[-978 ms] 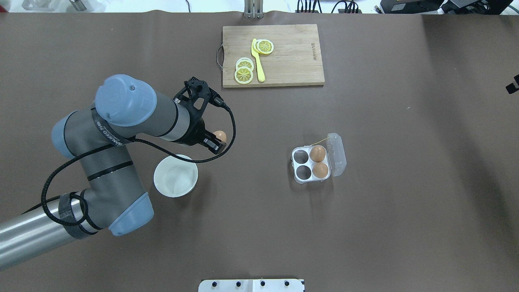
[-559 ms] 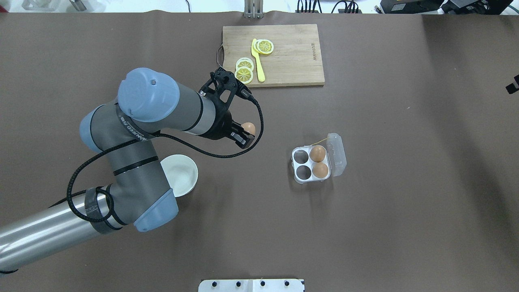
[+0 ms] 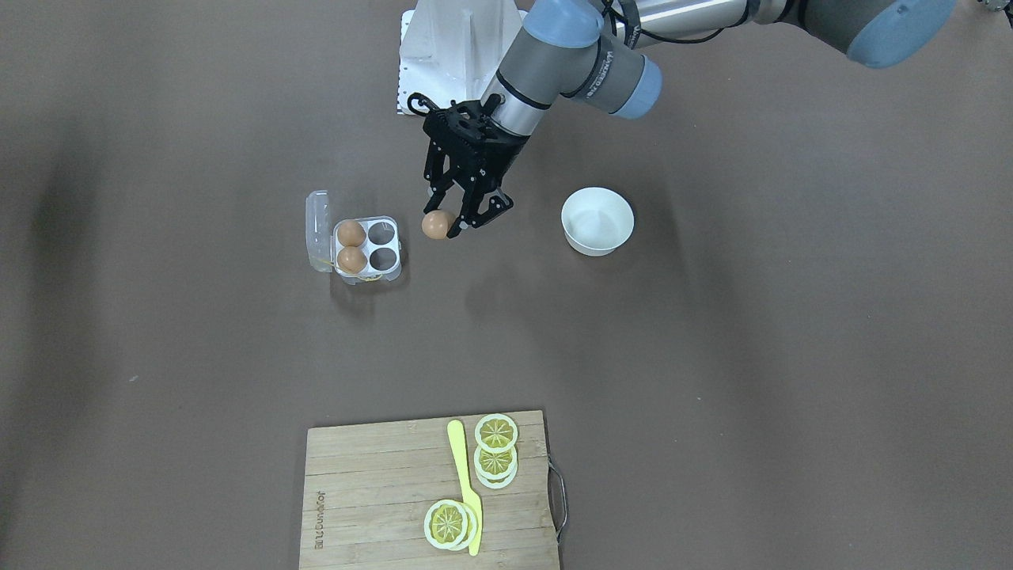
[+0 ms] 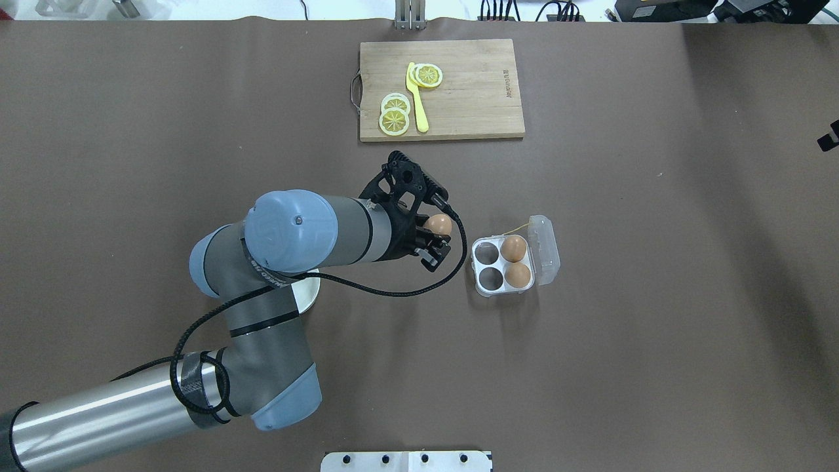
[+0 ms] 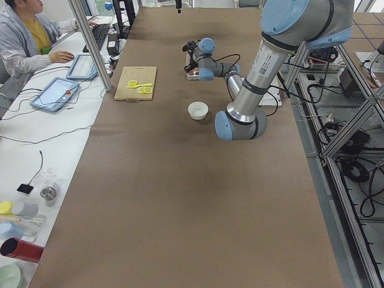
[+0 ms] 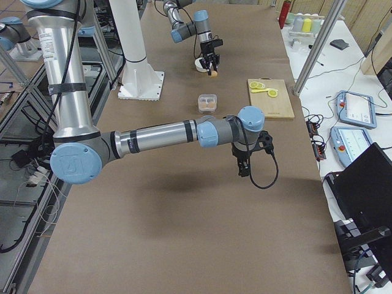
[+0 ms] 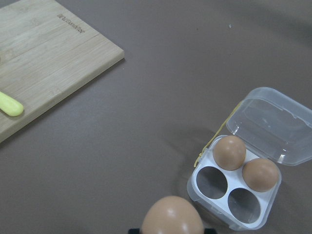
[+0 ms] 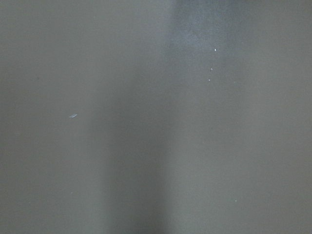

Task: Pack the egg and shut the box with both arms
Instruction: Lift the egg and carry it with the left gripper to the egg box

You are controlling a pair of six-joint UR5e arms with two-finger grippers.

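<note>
I should place the orange-brown egg with my left gripper in the empty box cell farther from the cutting board [image 3: 381, 231] [image 7: 243, 205]. The egg is now held above the table.
My left gripper [image 4: 436, 234] is shut on the orange-brown egg [image 4: 438, 224] and holds it above the table, just left of the box [image 4: 482, 290]. The front view shows the egg [image 3: 437, 224] between the black fingers. It fills the bottom edge of the left wrist view [image 7: 171, 218]. The clear box [image 7: 204, 187] lies open, its lid [image 4: 546, 249] folded out to the right. Two brown eggs [image 4: 515, 261] fill its right cells; the two left cells are empty. My right gripper [image 6: 244, 170] hangs over bare table far right. I cannot tell if it is open.
A white bowl [image 3: 597, 220] stands left of the box, partly under my left arm in the overhead view. A wooden cutting board [image 4: 472, 92] with lemon slices [image 4: 394, 115] and a yellow knife [image 4: 417, 98] lies at the far edge. A white stand [image 3: 451, 47] is at the robot's base.
My left arm has swung right with the egg, from beside the bowl to just left of the open box. The box and its eggs have not moved.
</note>
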